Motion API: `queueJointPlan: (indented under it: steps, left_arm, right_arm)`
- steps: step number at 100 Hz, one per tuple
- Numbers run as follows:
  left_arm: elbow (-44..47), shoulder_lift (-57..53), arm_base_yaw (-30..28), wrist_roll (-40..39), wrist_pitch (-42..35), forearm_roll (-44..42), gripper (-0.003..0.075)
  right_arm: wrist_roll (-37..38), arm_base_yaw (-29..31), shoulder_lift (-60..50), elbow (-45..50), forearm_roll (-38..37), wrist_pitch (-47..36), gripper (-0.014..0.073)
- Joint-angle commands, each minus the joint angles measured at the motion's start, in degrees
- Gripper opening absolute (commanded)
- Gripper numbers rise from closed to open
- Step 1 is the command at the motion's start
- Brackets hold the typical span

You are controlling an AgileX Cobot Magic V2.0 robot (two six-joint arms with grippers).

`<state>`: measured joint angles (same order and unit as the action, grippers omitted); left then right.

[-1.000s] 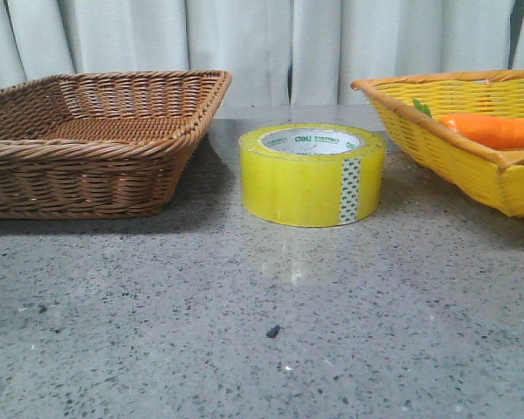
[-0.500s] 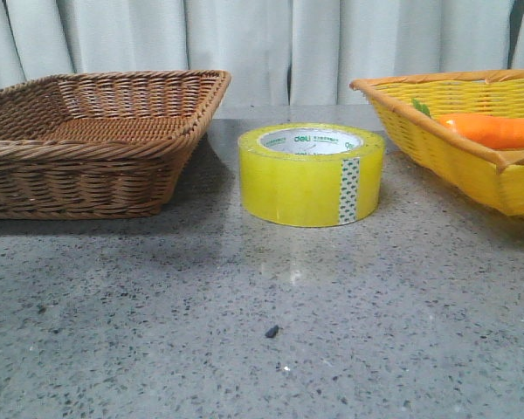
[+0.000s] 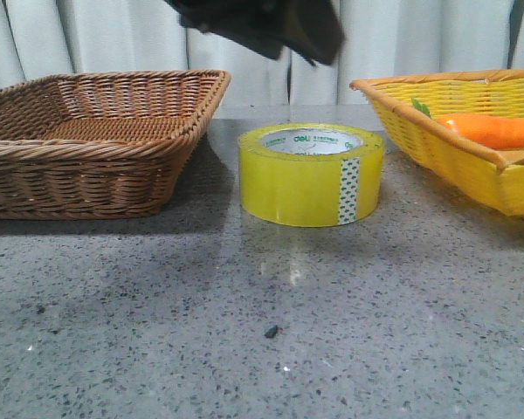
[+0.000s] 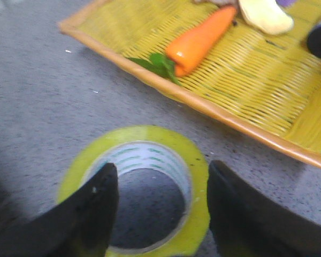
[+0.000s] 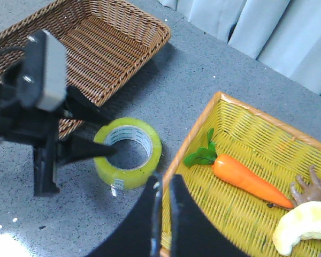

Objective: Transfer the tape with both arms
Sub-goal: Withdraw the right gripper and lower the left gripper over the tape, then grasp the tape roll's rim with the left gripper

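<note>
My left gripper is to grab the yellow tape next by its rim (image 3: 360, 154) (image 4: 199, 184) near the green-dotted tab, with one finger inside the core.
The tape (image 3: 311, 175), a wide yellow roll with a white "deli" core and a green-dotted tab, lies flat on the grey table between two baskets. My left gripper (image 3: 279, 30) is a dark blurred shape above it at the top of the front view. In the left wrist view it (image 4: 161, 168) is open and hovers over the roll (image 4: 150, 134), its two fingers spread roughly over the roll's width and not touching it. My right gripper (image 5: 165, 182) is shut and empty, high above the table near the yellow basket's edge; the tape (image 5: 134, 176) and the left gripper (image 5: 112, 134) show below it.
A brown wicker basket (image 3: 96, 148) stands left of the tape. A yellow wicker basket (image 3: 437, 131) at the right holds an orange carrot (image 3: 493, 129) and other toy items. A curtain hangs behind the table.
The left arm has come into the front view at the top, above the tape; before it was out of view. The tape has not moved.
</note>
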<state>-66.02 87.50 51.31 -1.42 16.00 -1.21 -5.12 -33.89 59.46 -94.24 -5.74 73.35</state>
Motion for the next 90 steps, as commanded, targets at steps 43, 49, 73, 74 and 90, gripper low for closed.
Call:
queueJointPlan:
  steps: [43, 49, 73, 74, 90]
  left_arm:
    - [-7.0, 8.5, 2.1, 0.4, 0.3, 1.2, 0.0368]
    - [-7.0, 9.3, 2.1, 0.5, 0.3, 1.2, 0.0368]
    - [-7.0, 10.8, 2.1, 0.8, 0.3, 1.2, 0.034]
    - [-7.0, 10.8, 2.1, 0.8, 0.3, 1.2, 0.0336]
    - [-7.0, 10.8, 2.1, 0.8, 0.3, 1.2, 0.0179]
  right_arm:
    - [0.1, 0.1, -1.5, -0.5, -1.2, -0.8, -0.0065]
    - [0.1, 0.1, -1.5, -0.5, -1.2, -0.8, -0.0065]
    - [0.1, 0.1, -1.5, -0.5, -1.2, -0.8, -0.0065]
    - [0.1, 0.1, -1.5, -0.5, -1.2, -0.8, -0.0066]
    - [0.1, 0.1, -1.5, -0.5, -1.2, -0.8, -0.0066]
